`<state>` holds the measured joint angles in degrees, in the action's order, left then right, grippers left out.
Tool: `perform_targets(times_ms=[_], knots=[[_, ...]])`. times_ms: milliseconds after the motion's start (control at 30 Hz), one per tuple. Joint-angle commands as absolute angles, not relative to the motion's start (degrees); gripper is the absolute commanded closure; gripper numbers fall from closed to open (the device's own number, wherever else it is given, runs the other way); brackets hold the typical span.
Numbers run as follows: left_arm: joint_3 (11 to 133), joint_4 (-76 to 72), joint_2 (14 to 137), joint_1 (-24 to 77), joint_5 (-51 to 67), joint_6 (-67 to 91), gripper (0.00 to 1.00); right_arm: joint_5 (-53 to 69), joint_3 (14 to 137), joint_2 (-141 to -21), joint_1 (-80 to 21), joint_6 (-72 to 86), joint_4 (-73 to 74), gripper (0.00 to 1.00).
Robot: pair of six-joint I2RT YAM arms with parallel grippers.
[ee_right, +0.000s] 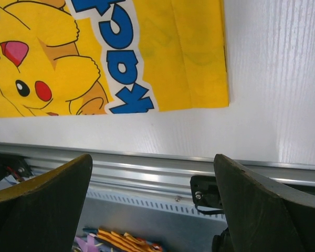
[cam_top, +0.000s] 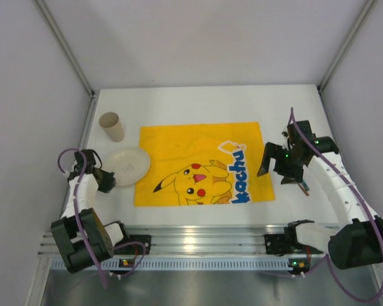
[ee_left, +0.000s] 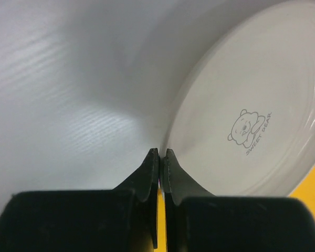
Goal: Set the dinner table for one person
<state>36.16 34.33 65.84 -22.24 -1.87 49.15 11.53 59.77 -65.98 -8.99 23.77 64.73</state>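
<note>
My left gripper should set down and let go of the white plate on the middle of the yellow mat [cam_top: 200, 157], just beyond Pikachu's face.
The white dinner table [cam_top: 198, 105] carries a yellow Pikachu-printed mat [cam_top: 198, 159] in its middle. A white plate [cam_top: 126, 164] with a small bear print lies at the mat's left edge, partly over it. My left gripper [cam_top: 110, 178] is at the plate's near-left rim. In the left wrist view its jaws [ee_left: 161, 153] are pinched shut on the rim of the plate [ee_left: 252, 121]. My right gripper [cam_top: 281, 171] hovers by the mat's right edge, open and empty. In the right wrist view [ee_right: 153, 156] it looks over the mat's near right corner [ee_right: 189, 58].
A beige cup [cam_top: 112, 126] stands upright at the far left, behind the plate. Aluminium rails [ee_right: 147, 176] edge the table's front. Coloured scraps [ee_right: 115, 241] lie below the front edge. White walls enclose the table on three sides.
</note>
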Motion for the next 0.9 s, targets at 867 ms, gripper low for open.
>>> perform_targets(times_ms=[867], knots=[[61.5, 20.6, 99.0, 25.7, 0.5, 48.1, 1.0, 9.8, 55.3, -58.2, -9.6, 23.8, 65.3, 0.0]])
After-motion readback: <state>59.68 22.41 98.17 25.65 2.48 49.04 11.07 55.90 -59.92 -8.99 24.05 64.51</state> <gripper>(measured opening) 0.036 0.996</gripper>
